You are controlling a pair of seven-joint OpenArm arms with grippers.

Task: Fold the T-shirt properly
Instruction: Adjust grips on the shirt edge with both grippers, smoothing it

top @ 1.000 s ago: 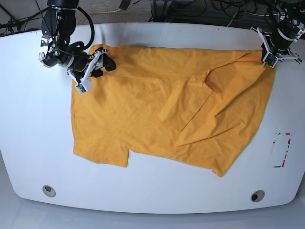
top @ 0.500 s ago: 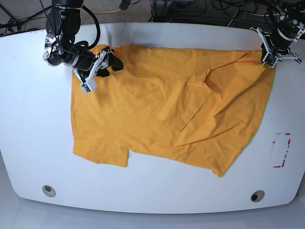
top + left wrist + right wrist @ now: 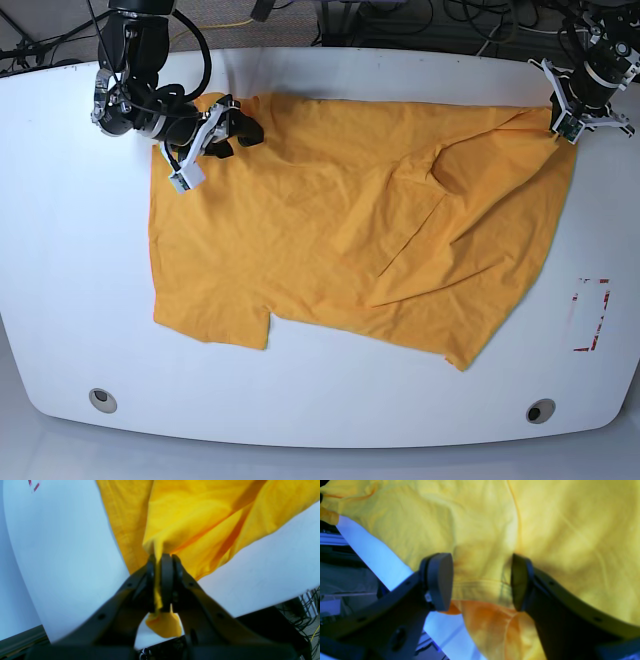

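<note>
My left gripper pinches a bunched T-shirt fold near the corner closest to my left arm's base; it should open and take the T-shirt's outer side edge [image 3: 571, 160] before both grippers lift.
The orange-yellow T-shirt [image 3: 340, 220] lies spread on the white table [image 3: 70, 260], with a folded flap across its right half. My left gripper [image 3: 562, 122] is at the far right corner and shut on a bunched bit of the T-shirt [image 3: 200, 517]. In the left wrist view the left gripper [image 3: 162, 562] has a tuft of cloth hanging behind its pads. My right gripper [image 3: 235, 125] hovers at the far left corner. Seen from the right wrist, the right gripper [image 3: 480, 580] is open, and a hemmed edge of the T-shirt [image 3: 557, 530] lies between its spread fingers.
A red-marked rectangle [image 3: 592, 313] sits near the table's right edge. Two round holes [image 3: 102, 399] [image 3: 540, 410] lie along the front edge. Cables and dark floor [image 3: 400, 20] run behind the far edge.
My right gripper has shifted right and slightly toward the far edge, onto the shirt's far left corner. The left gripper and the cloth it holds have stayed put.
</note>
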